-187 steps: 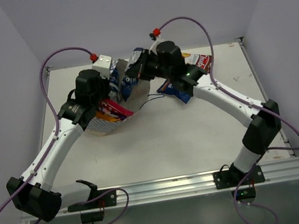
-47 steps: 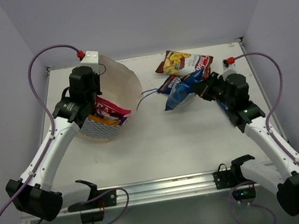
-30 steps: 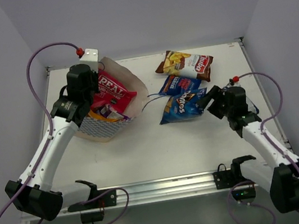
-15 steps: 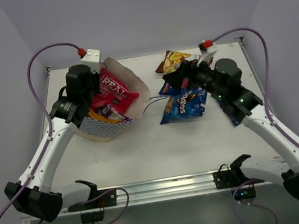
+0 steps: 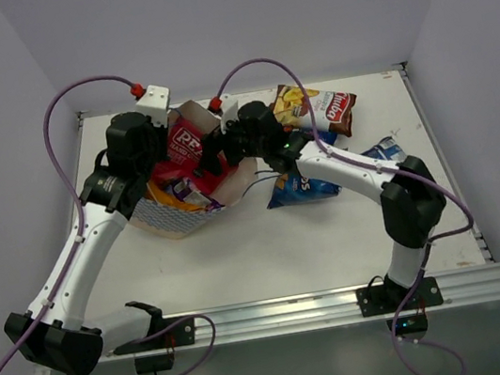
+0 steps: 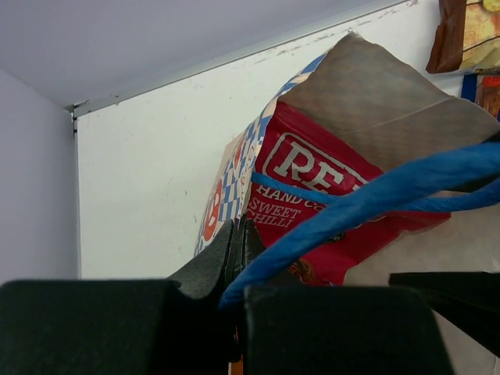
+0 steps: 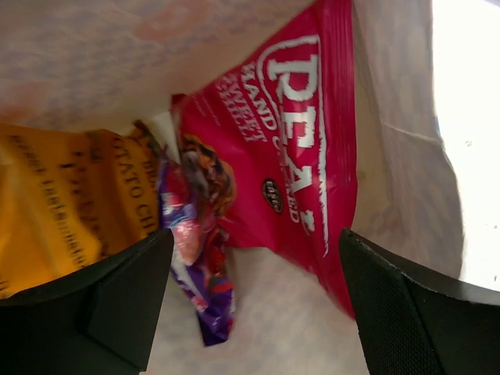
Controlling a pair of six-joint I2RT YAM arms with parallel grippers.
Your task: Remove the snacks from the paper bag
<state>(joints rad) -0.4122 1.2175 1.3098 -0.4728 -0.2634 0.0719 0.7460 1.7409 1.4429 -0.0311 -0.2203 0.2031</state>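
I will close my right gripper on the side edge of the red-pink packet (image 5: 208,153) (image 7: 331,244), near where its big white letters end.
The paper bag (image 5: 178,213) lies tilted at the table's left, its mouth facing right, and my left gripper (image 5: 153,165) is shut on its rim beside the blue string handle (image 6: 375,191). A red-pink packet (image 5: 188,145) sticks out of the mouth. My right gripper (image 5: 213,153) is open at the mouth. Between its spread fingers (image 7: 117,297) the right wrist view shows the red-pink packet (image 7: 289,148), an orange packet (image 7: 62,203) and a small purple one (image 7: 199,266), all apart from the jaws. On the table lie a brown-and-white packet (image 5: 318,105), a blue Doritos packet (image 5: 303,189) and a blue-and-white packet (image 5: 385,149).
The right arm (image 5: 342,165) stretches across the middle of the table over the laid-out packets. Grey walls close the table at the back and both sides. A metal rail (image 5: 280,314) runs along the near edge.
My right arm has swung left from the packets on the table to the bag's mouth, and its jaws have opened wider. The left gripper stays clamped on the bag.
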